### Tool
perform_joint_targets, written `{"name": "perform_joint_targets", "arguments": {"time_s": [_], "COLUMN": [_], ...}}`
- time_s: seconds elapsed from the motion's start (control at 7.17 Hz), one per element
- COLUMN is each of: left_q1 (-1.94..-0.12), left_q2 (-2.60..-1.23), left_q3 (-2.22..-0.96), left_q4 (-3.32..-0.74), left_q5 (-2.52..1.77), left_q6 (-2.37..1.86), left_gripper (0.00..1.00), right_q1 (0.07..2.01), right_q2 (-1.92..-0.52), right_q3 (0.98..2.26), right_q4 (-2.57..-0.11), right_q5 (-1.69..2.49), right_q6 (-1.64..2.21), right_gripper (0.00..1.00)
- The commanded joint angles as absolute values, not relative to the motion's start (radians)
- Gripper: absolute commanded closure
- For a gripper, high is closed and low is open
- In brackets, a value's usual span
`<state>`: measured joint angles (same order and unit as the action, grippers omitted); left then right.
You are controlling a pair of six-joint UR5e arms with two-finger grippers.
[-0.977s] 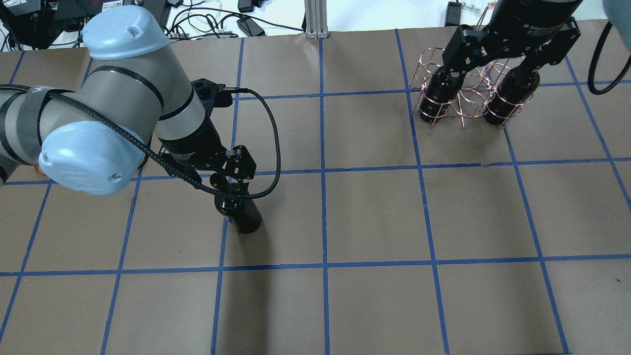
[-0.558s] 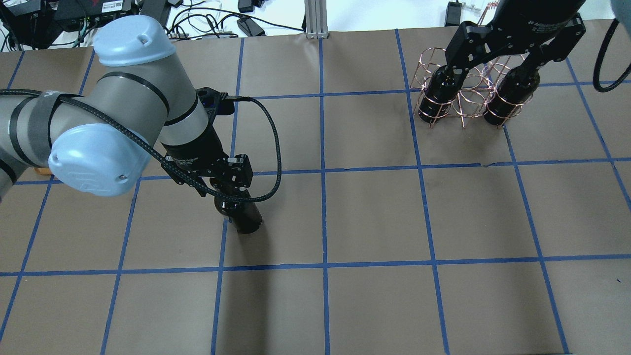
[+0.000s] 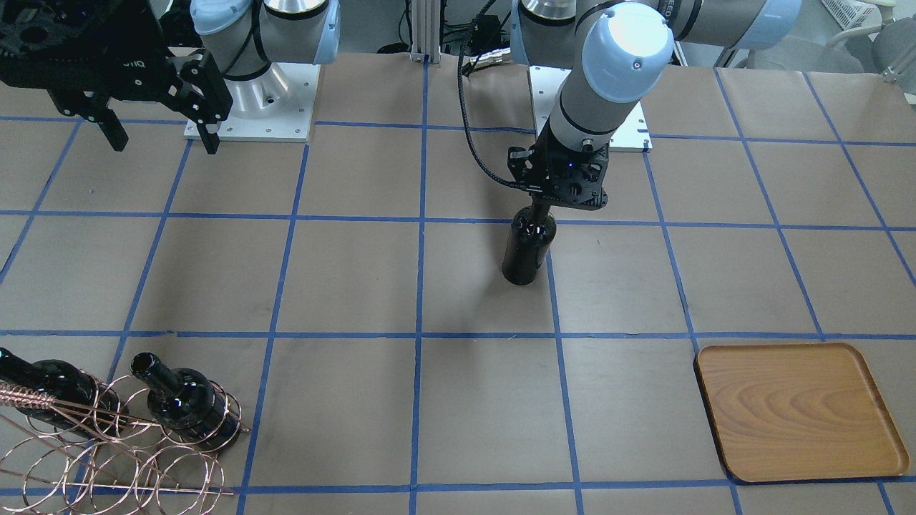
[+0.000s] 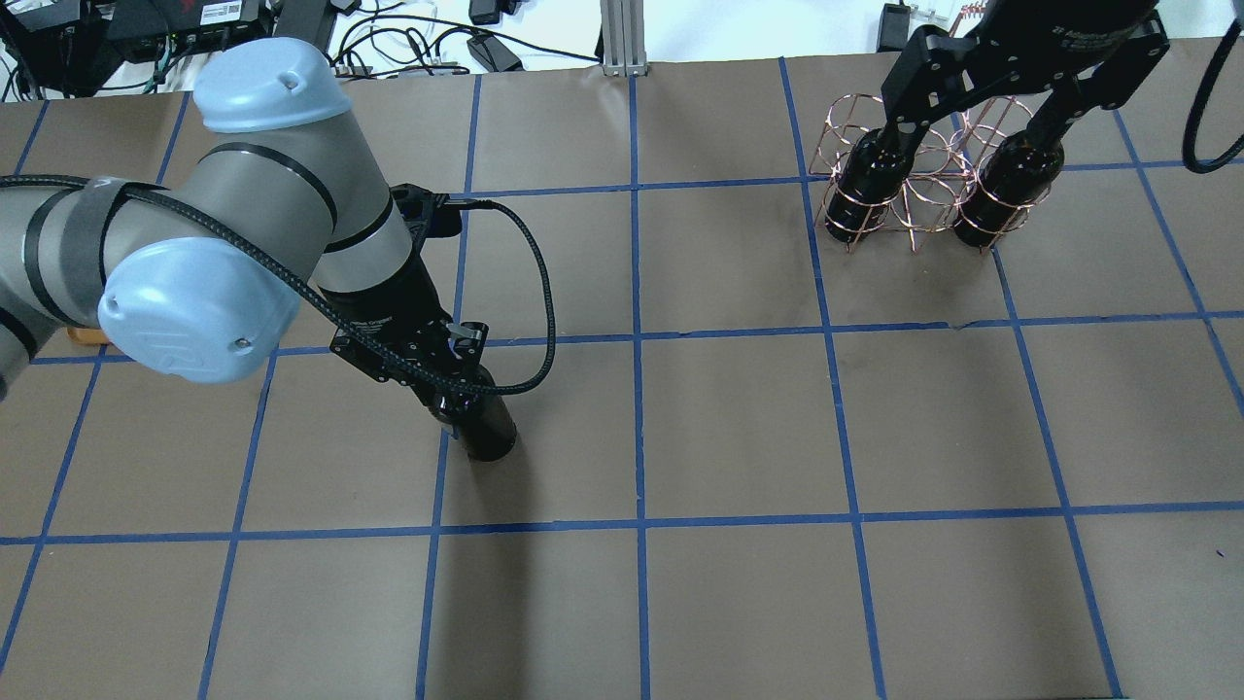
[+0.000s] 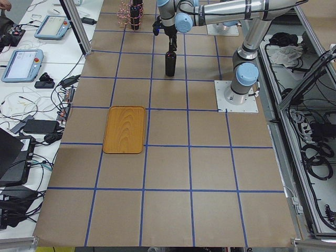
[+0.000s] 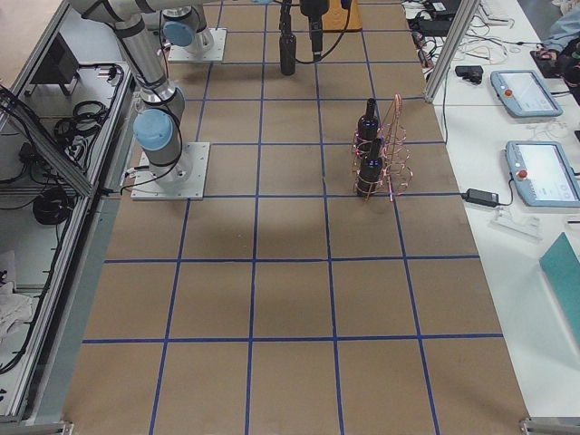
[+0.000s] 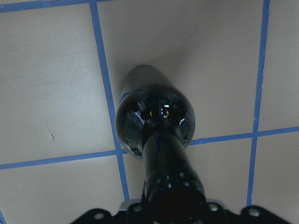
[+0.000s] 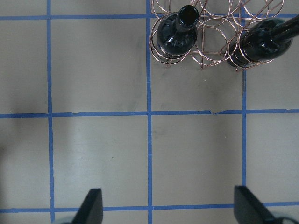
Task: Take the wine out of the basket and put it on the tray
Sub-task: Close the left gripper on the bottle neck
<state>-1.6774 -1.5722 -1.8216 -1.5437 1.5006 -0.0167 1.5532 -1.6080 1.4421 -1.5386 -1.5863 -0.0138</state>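
Observation:
I have only the top of the wine bottle's neck in my left gripper, so I need to open it, move lower and grip nearer the bottle's shoulder (image 3: pixel 534 218) before I lift the bottle.
One black wine bottle (image 3: pixel 528 247) stands upright on the table near its middle. My left gripper (image 3: pixel 552 199) is shut on its neck from above; it also shows in the overhead view (image 4: pixel 455 377), and the left wrist view looks down on the bottle (image 7: pixel 156 116). The copper wire basket (image 4: pixel 914 185) holds two more bottles (image 4: pixel 860 194) (image 4: pixel 1006 190). My right gripper (image 4: pixel 972 122) hangs open and empty above bare table, short of the basket, touching nothing. The wooden tray (image 3: pixel 798 411) lies empty on my left side.
The table is brown paper with a blue tape grid. Both arm bases (image 3: pixel 250 93) are bolted at the robot's edge. Cables and electronics (image 4: pixel 418 39) lie beyond the far edge. The basket's middle ring (image 8: pixel 215 28) holds no bottle.
My left gripper's fingers have closed in on the standing bottle's neck and the wrist has turned. My right gripper has drifted slightly up over bare table, still open.

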Motion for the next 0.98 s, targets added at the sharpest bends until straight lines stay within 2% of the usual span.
{"name": "perform_joint_targets", "arguments": {"time_s": [0.0, 0.42, 0.56, 0.7, 0.84], "left_q1": [-1.674, -1.674, -1.674, -1.674, -1.674], "left_q2": [-1.577, -1.603, -1.603, -1.592, -1.583], "left_q3": [-1.813, -1.752, -1.752, -1.752, -1.752], "left_q4": [-1.557, -1.580, -1.604, -1.605, -1.605], "left_q5": [1.499, 1.508, 1.512, 1.513, 1.514], "left_q6": [-0.032, -0.028, -0.032, -0.032, -0.034], "left_gripper": [1.00, 1.00, 0.64, 0.11, 0.00], "right_q1": [1.572, 1.623, 1.623, 1.621, 1.621], "right_q2": [-1.606, -1.603, -1.600, -1.597, -1.597], "right_q3": [1.425, 1.424, 1.424, 1.424, 1.424], "right_q4": [-1.542, -1.539, -1.540, -1.540, -1.540], "right_q5": [-1.588, -1.604, -1.591, -1.597, -1.598], "right_q6": [-0.003, 0.037, 0.037, 0.035, 0.035], "right_gripper": [0.00, 0.00, 0.00, 0.00, 0.00]}}
